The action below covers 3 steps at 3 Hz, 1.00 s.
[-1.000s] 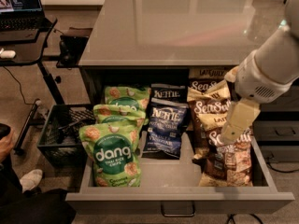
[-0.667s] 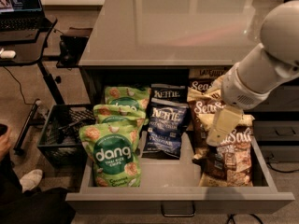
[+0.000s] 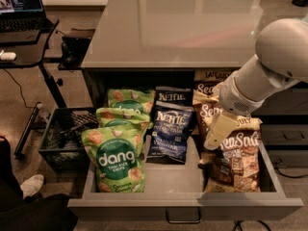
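Observation:
The robot's gripper needs to next move to the upper part [image 3: 174, 114] of the front dark blue Kettle chip bag, beside the green Dang bags, and close there.
An open grey drawer [image 3: 187, 177] holds three rows of snack bags. Green Dang rice chip bags [image 3: 115, 158] fill the left row, dark blue Kettle chip bags [image 3: 168, 129] the middle, and brown sea salt chip bags [image 3: 236, 158] the right. My white arm reaches in from the upper right. The gripper [image 3: 214, 136] hangs over the right side of the drawer, just left of the front brown bag and in front of the brown bags behind it. It is nearest to the brown bags. Nothing is visibly held in it.
A grey countertop [image 3: 178, 28] lies above the drawer. A black wire basket [image 3: 62, 138] stands on the floor to the left. Further left are a desk with a laptop [image 3: 19, 4] and a person's shoe [image 3: 31, 184].
The arm has swung left and lower, carrying the gripper from over the brown bags toward the gap beside the blue bags. The bags have not moved.

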Each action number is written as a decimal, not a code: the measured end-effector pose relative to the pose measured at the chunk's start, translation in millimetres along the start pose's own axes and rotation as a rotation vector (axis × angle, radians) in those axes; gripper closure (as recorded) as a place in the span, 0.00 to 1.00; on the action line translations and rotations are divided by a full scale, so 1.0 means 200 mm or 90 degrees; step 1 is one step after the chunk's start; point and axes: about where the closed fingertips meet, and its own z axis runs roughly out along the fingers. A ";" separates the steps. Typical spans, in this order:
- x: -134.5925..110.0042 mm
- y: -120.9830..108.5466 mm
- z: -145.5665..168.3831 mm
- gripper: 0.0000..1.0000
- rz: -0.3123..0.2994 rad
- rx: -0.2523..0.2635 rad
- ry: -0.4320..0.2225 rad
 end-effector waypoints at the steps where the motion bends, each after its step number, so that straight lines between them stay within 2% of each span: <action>1: -0.04 0.00 0.09 0.00 -0.006 0.005 -0.046; 2: -0.16 -0.05 0.25 0.00 -0.032 0.002 -0.107; 3: -0.43 -0.17 0.41 0.00 -0.090 0.006 -0.176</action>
